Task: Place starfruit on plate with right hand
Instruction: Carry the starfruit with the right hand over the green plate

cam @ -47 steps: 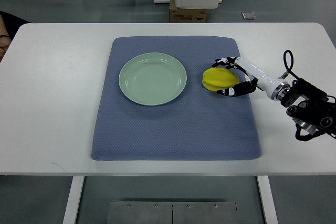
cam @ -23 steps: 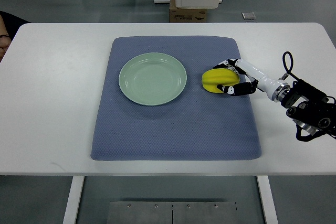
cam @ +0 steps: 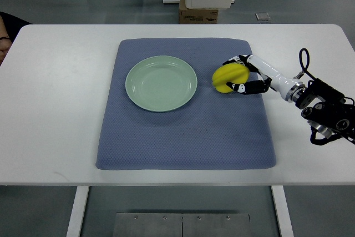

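My right gripper is to act on the yellow starfruit. It will put the starfruit down near the middle of the pale green plate (cam: pixel 169 78).
A yellow starfruit (cam: pixel 227 77) is at the right side of the blue-grey mat (cam: pixel 186 131), slightly blurred. My right hand (cam: pixel 237 74) is shut on the starfruit, with white and black fingers (cam: pixel 248 87) curled around its far and near sides. Its arm comes in from the right edge over the white table. A pale green plate (cam: pixel 161 83) sits empty on the mat, a short gap to the left of the starfruit. The left arm does not show.
The white table (cam: pixel 55 109) extends around the mat on all sides. Beyond the far table edge stand a white unit and a cardboard box (cam: pixel 198 14). A person's arm shows at the far left edge (cam: pixel 3 40).
The right hand's fingers have drawn in around the starfruit. Hand and fruit have shifted slightly up and to the left, towards the plate.
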`<state>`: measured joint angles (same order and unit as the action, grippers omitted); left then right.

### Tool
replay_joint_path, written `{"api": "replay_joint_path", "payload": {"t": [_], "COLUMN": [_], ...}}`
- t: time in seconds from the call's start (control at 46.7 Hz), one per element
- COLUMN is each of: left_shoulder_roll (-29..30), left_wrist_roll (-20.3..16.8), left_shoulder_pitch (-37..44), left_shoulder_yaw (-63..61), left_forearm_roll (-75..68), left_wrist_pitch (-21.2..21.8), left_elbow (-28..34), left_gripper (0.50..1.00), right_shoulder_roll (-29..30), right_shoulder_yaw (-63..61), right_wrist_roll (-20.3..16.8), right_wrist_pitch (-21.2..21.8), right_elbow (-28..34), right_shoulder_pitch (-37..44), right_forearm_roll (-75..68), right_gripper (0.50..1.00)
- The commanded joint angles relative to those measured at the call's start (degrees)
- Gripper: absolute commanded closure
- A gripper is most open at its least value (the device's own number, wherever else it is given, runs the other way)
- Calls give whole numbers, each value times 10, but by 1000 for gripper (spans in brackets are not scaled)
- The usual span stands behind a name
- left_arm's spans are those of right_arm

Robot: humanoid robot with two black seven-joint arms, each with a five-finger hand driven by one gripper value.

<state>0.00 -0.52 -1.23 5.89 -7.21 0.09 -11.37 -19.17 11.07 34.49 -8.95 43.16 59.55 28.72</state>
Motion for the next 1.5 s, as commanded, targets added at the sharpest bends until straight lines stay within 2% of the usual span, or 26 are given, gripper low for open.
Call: {"api": "replay_joint_path", "payload": {"t": [0.0,0.386,0.835,1.478], "left_shoulder_roll": [0,0,0,0], "left_wrist_roll": [0,0,0,0], "left_shoulder_pitch": [0,0,0,0], "left_shoulder_yaw": [0,0,0,0], "left_forearm_roll": [0,0,0,0], "left_wrist_pitch": [0,0,0,0], "left_elbow": [0,0,-1,-1], "left_gripper": [500,500,500,500], "right_shoulder_roll": [-2,-21,-12,103], "right_shoulder_yaw": [0,-46,-57,-73], "right_wrist_roll": [0,-3,-9,-40], "right_wrist_pitch": [4,86,89,85], "right_elbow": [0,0,3,-3], "right_shoulder_pitch": [6,25,24,25], "right_forearm_roll": [-21,-95,-96,-115], "right_gripper": [1000,1000,1000,1000]}}
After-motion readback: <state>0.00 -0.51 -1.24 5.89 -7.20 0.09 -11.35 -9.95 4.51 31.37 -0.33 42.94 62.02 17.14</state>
